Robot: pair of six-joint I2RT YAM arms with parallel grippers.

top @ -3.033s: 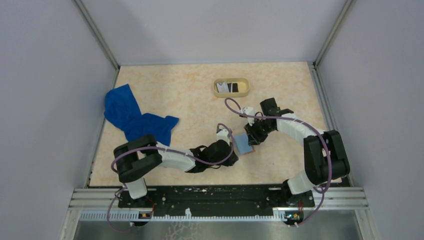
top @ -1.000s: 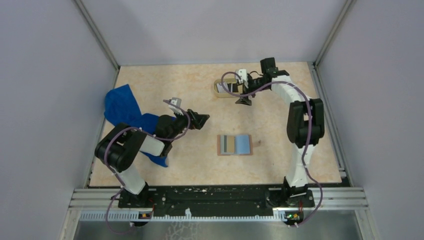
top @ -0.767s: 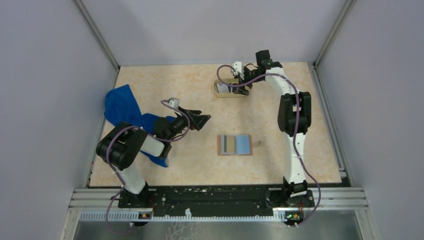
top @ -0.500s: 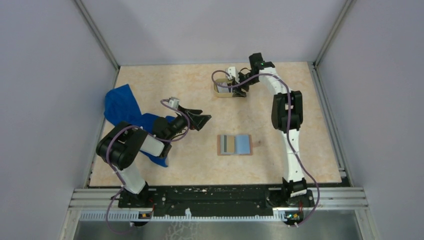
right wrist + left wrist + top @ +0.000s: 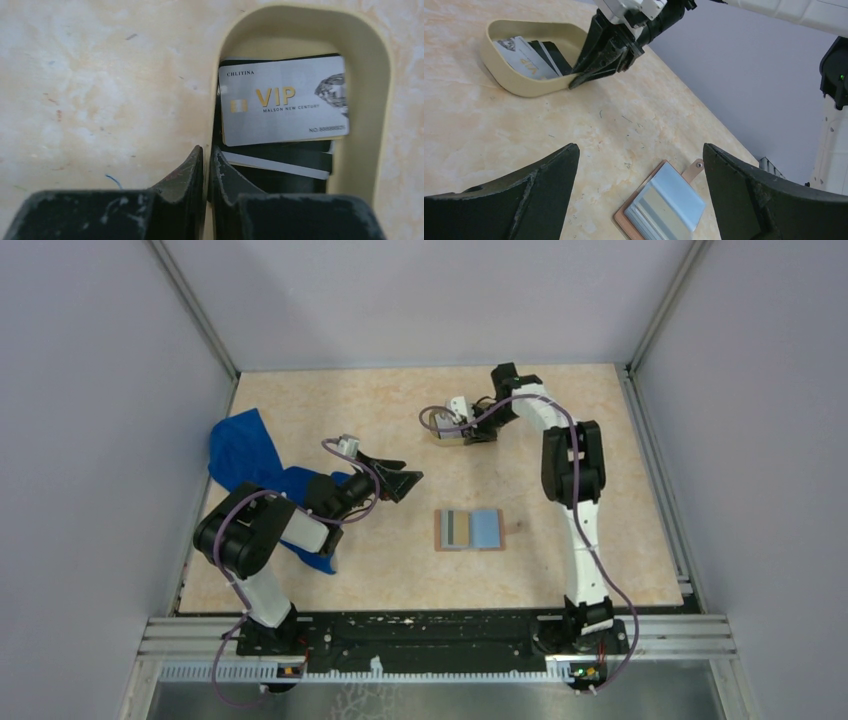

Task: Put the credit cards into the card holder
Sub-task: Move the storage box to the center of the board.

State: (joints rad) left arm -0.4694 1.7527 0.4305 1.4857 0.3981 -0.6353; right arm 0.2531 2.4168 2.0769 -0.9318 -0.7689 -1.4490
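Note:
The tan tray is far back from the card holder, so I should pull the tray closer by its side with my right gripper before I take the white VIP card [image 5: 284,102].
The card holder [image 5: 470,530] lies open on the table with its grey-blue inner sleeves up, also visible in the left wrist view [image 5: 664,205]. A white VIP credit card [image 5: 282,105] rests on a black credit card [image 5: 290,155] inside the oval tan tray [image 5: 300,15]. My right gripper [image 5: 207,149] has come down over the tray's wall, one finger outside and one inside, shut on the wall. The left gripper [image 5: 405,480] hovers wide open left of the holder, holding nothing; the holder shows between its fingers [image 5: 549,180].
A blue cloth [image 5: 250,465] lies crumpled at the table's left side, under the left arm. The tray [image 5: 519,87] stands at the back middle of the table. Grey walls close in the table on three sides.
The right arm swung left over the tray, lowered, and its jaws closed from wide open onto the tray wall. The left arm has risen and its gripper has opened wide.

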